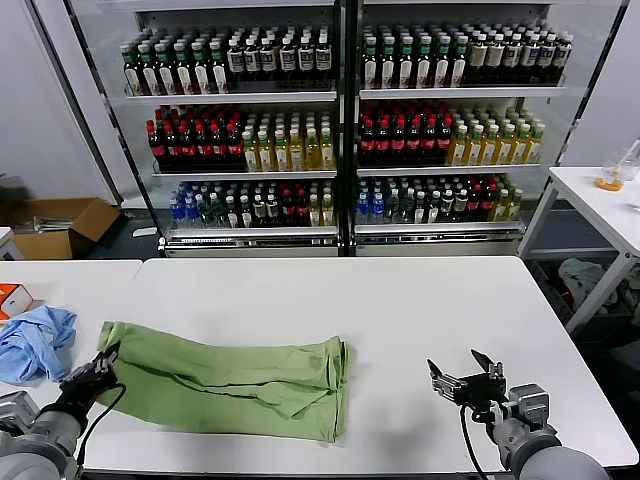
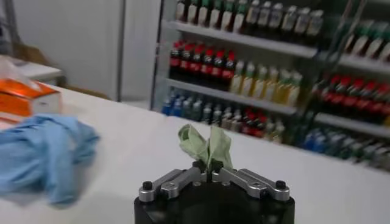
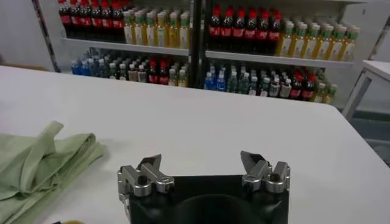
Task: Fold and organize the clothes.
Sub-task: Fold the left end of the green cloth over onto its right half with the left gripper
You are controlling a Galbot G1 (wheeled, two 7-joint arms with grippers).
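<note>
The robot's left gripper should release the end of the pale green shirt on top of its opposite end [image 1: 316, 372], next to the bunched edge.
The pale green shirt [image 1: 230, 378] lies folded into a long band across the front of the white table [image 1: 400, 310]. My left gripper [image 1: 100, 366] is shut on the shirt's left end, and a pinch of green cloth [image 2: 206, 145] sticks up between its fingertips in the left wrist view. My right gripper [image 1: 467, 375] is open and empty over bare table to the right of the shirt, apart from it. The right wrist view shows its spread fingers [image 3: 148, 167] and the shirt's right end [image 3: 42, 161] off to one side. The collar, buttons and chest print are hidden.
A crumpled light blue cloth [image 1: 35, 340] lies left of the shirt, also in the left wrist view [image 2: 42, 152]. An orange box [image 1: 12, 298] sits at the far left edge. Glass-door drink coolers [image 1: 340, 120] stand behind the table. Another white table [image 1: 600, 200] is at right.
</note>
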